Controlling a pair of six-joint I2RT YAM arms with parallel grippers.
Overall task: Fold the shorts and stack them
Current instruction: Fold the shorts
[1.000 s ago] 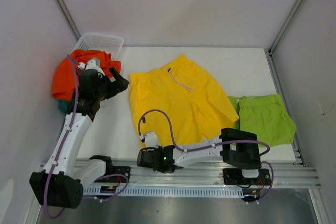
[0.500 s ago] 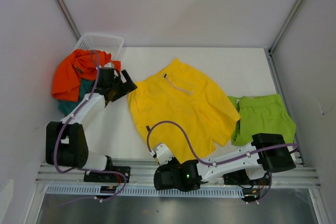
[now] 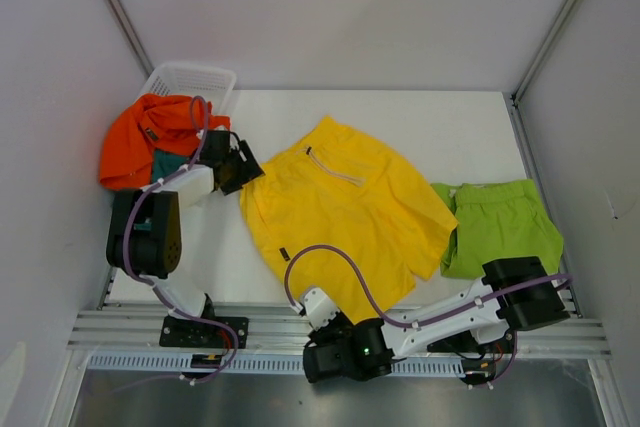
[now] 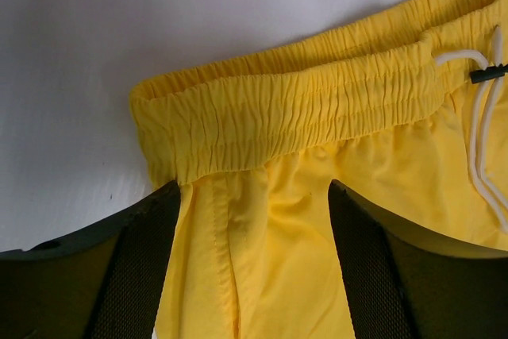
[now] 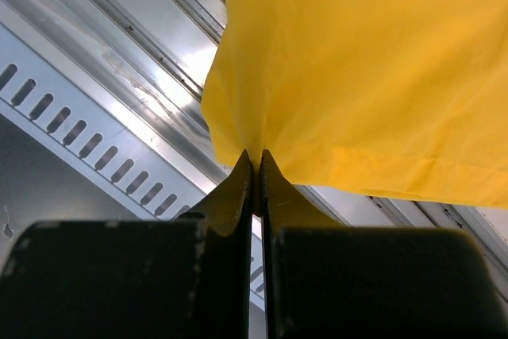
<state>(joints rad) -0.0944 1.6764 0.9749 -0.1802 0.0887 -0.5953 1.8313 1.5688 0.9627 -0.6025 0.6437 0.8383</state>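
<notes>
My left gripper needs to shift out and pinch the waistband's corner [image 4: 161, 129] before moving the yellow shorts, because its fingers are too far in over them.
The yellow shorts [image 3: 345, 212] lie spread on the white table, waistband to the far left. My left gripper [image 3: 243, 169] is at the waistband's left corner. In the left wrist view its jaws [image 4: 254, 192] stand wide apart with yellow cloth [image 4: 278, 236] between them, just below the gathered waistband [image 4: 302, 105]. My right gripper [image 3: 318, 309] is shut on the near hem of the yellow shorts [image 5: 357, 61] above the front rail; the fingertips [image 5: 255, 156] pinch the cloth's corner. Folded lime green shorts [image 3: 500, 227] lie at the right. Orange shorts [image 3: 135, 142] and teal shorts [image 3: 165, 164] are heaped at the far left.
A white mesh basket [image 3: 190, 79] stands at the far left corner behind the orange heap. The aluminium rail [image 3: 250, 322] runs along the near edge. White walls close in the left, back and right.
The yellow shorts have turned and slid to the left and nearer. The right gripper pulled the hem back over the rail. The left arm folded down with its gripper at the waistband corner.
</notes>
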